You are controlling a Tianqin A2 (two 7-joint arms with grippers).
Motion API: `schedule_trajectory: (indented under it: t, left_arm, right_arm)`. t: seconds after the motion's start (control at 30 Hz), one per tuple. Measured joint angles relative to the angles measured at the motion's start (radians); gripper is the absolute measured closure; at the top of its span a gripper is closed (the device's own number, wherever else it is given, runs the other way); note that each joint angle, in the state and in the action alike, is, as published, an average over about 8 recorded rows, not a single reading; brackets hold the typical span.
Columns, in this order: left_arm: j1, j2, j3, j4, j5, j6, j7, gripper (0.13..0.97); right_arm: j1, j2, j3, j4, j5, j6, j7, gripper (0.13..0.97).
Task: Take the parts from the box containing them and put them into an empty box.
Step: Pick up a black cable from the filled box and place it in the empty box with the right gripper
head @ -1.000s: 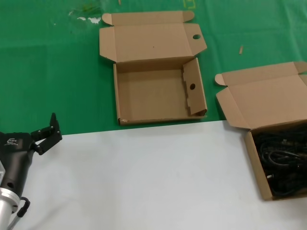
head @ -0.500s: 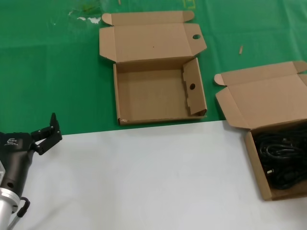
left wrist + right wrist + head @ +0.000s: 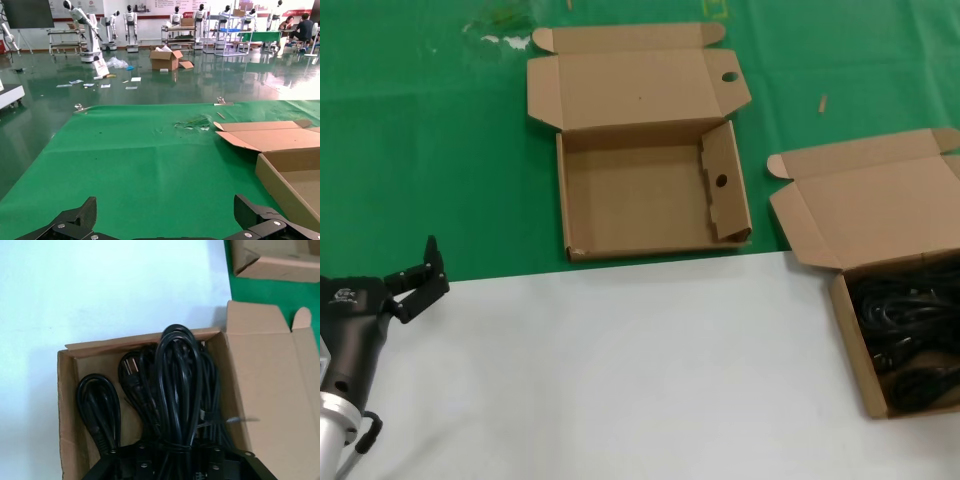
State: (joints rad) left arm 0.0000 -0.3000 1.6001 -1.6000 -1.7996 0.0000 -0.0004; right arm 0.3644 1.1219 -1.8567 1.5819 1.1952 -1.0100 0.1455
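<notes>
My right gripper is going to release the coiled cable bundle on the middle of the empty box's cardboard bottom [image 3: 631,183].
The box containing them [image 3: 847,330] lies open at the right edge of the white surface, black power cables [image 3: 905,335] inside. In the right wrist view my right gripper [image 3: 177,450] hangs over this box [image 3: 67,405], shut on one coiled cable bundle [image 3: 177,380] that stands up above the others; a smaller coil [image 3: 97,407] lies beside it. The empty box [image 3: 650,205] with round holes sits open on the green cloth, far centre. My left gripper [image 3: 420,272] rests open at the near left, with nothing between its fingers [image 3: 162,212].
Green cloth [image 3: 440,150] covers the far half of the table and a white surface [image 3: 620,370] the near half. Small scraps [image 3: 500,38] lie on the cloth at the far left. The empty box's edge [image 3: 280,180] shows in the left wrist view.
The cables in the right box have shifted and look thinner in the head view. The left arm and both boxes have not moved.
</notes>
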Motion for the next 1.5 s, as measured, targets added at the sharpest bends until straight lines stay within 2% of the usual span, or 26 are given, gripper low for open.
schedule_trajectory:
  t: [0.2, 0.4, 0.63, 0.83, 1.17, 1.3, 1.5]
  left_arm:
    - [0.000, 0.000, 0.000, 0.000, 0.000, 0.000, 0.000, 0.132]
    - [0.000, 0.000, 0.000, 0.000, 0.000, 0.000, 0.000, 0.132]
    - [0.000, 0.000, 0.000, 0.000, 0.000, 0.000, 0.000, 0.132]
    - [0.000, 0.000, 0.000, 0.000, 0.000, 0.000, 0.000, 0.132]
    - [0.000, 0.000, 0.000, 0.000, 0.000, 0.000, 0.000, 0.132]
    - [0.000, 0.000, 0.000, 0.000, 0.000, 0.000, 0.000, 0.132]
    - [0.000, 0.000, 0.000, 0.000, 0.000, 0.000, 0.000, 0.132]
  right_arm:
    - [0.034, -0.005, 0.017, 0.056, 0.000, -0.001, 0.022, 0.946]
    - [0.182, -0.142, -0.040, 0.019, -0.021, -0.002, -0.033, 0.952]
    - [0.389, -0.379, -0.159, -0.173, -0.064, 0.021, -0.179, 0.952]
    - [0.521, -0.552, -0.233, -0.350, -0.084, 0.058, -0.285, 0.953]
    - [0.700, -0.810, -0.306, -0.671, -0.044, 0.104, -0.480, 0.953]
    - [0.730, -0.849, -0.320, -0.735, -0.029, 0.115, -0.525, 0.953]
    - [0.725, -0.830, -0.330, -0.718, -0.030, 0.119, -0.519, 0.953]
